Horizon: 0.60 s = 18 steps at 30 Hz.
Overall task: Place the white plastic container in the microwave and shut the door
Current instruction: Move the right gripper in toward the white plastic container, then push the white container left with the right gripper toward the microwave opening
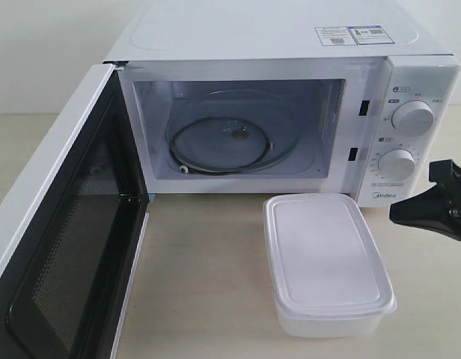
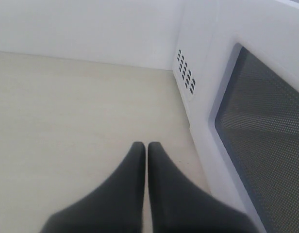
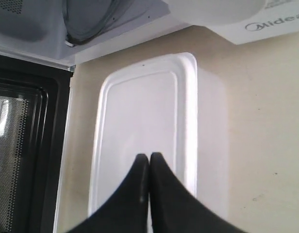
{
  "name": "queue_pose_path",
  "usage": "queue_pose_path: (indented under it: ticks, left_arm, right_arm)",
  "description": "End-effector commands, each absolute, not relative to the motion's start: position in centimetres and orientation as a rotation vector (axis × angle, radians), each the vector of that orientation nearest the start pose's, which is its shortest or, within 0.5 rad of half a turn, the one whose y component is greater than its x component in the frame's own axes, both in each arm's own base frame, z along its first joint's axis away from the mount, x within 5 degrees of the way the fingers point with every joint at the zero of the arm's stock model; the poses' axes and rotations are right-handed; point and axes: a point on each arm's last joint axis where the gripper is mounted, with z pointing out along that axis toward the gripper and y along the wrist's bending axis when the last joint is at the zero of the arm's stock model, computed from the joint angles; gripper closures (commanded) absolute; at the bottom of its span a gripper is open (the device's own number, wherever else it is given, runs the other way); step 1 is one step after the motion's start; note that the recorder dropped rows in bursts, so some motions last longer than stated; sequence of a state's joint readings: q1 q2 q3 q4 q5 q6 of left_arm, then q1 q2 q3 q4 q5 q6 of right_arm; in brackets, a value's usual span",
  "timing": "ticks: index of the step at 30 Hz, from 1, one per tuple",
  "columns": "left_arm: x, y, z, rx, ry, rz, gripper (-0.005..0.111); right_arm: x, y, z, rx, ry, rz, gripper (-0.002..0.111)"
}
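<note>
My right gripper needs to grip the long edge (image 1: 377, 258) (image 3: 190, 145) of the white plastic container's lid, halfway along the side farthest from the microwave's open door.
The white microwave (image 1: 290, 45) stands at the back with its door (image 1: 73, 247) swung wide open to the left, black perforated inner face showing. The cavity holds only a glass turntable (image 1: 230, 134). The white plastic container (image 1: 324, 258), lid on, sits on the table in front of the microwave's right half. My right gripper (image 1: 399, 215) hovers shut and empty just right of the container. In the right wrist view this gripper (image 3: 149, 156) is above the container's lid (image 3: 140, 121). My left gripper (image 2: 146, 145) is shut and empty over bare table beside the door's outer face (image 2: 256, 121).
The microwave's control panel with two round dials (image 1: 412, 118) is just behind the right gripper. The open door takes up the table's left front. Pale tabletop (image 1: 208, 284) lies between door and container. A white wall stands behind.
</note>
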<state>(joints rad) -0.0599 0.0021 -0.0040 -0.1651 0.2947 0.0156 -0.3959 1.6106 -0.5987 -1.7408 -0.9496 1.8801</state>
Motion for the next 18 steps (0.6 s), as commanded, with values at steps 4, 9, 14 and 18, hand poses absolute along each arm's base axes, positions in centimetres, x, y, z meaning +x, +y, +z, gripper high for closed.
queue_pose_path:
  ticks: [4,9,14,18]
  left_arm:
    - [5.4,-0.8,18.7,-0.046,1.775,-0.193,0.102]
    - [5.4,-0.8,18.7,-0.046,1.775,-0.193,0.102]
    - [5.4,-0.8,18.7,-0.046,1.775,-0.193,0.102]
    - [5.4,-0.8,18.7,-0.046,1.775,-0.193,0.102]
  right_arm:
    - [25.2,-1.0,12.5,0.176,2.497,1.148,0.108]
    - [25.8,-1.2,12.7,0.184,2.487,1.147,0.082]
    - [27.4,-1.2,14.6,0.153,2.409,1.246,0.066]
    - [28.9,-1.5,16.2,0.152,2.358,1.293,0.067]
